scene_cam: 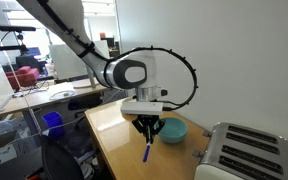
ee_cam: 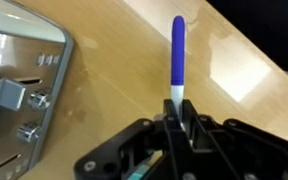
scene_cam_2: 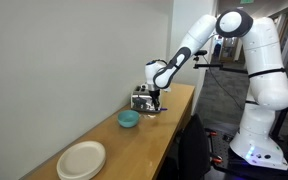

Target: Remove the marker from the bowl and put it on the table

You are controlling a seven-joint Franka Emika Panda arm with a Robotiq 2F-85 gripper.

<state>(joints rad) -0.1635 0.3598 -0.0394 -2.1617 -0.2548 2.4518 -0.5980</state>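
Observation:
Next, I let go of the marker with my gripper on the bare wood [scene_cam: 140, 167] [ee_cam: 188, 66] near the front edge of the table, in front of the teal bowl.
The marker [ee_cam: 178, 55] is blue with a white body, and my gripper [ee_cam: 177, 118] is shut on its white end. In an exterior view the marker [scene_cam: 147, 152] hangs tip-down from the gripper [scene_cam: 149, 131], just above the wooden table [scene_cam: 119, 135]. The teal bowl [scene_cam: 173, 130] sits on the table just behind and beside the gripper, apart from the marker. It also shows in an exterior view [scene_cam_2: 129, 119], with the gripper [scene_cam_2: 154, 103] beyond it.
A silver toaster [scene_cam: 242, 152] stands close to the bowl, and its side shows in the wrist view [ee_cam: 19, 85]. A white plate [scene_cam_2: 82, 159] lies at the far end of the table. The table's front edge [scene_cam: 102, 150] is close to the marker.

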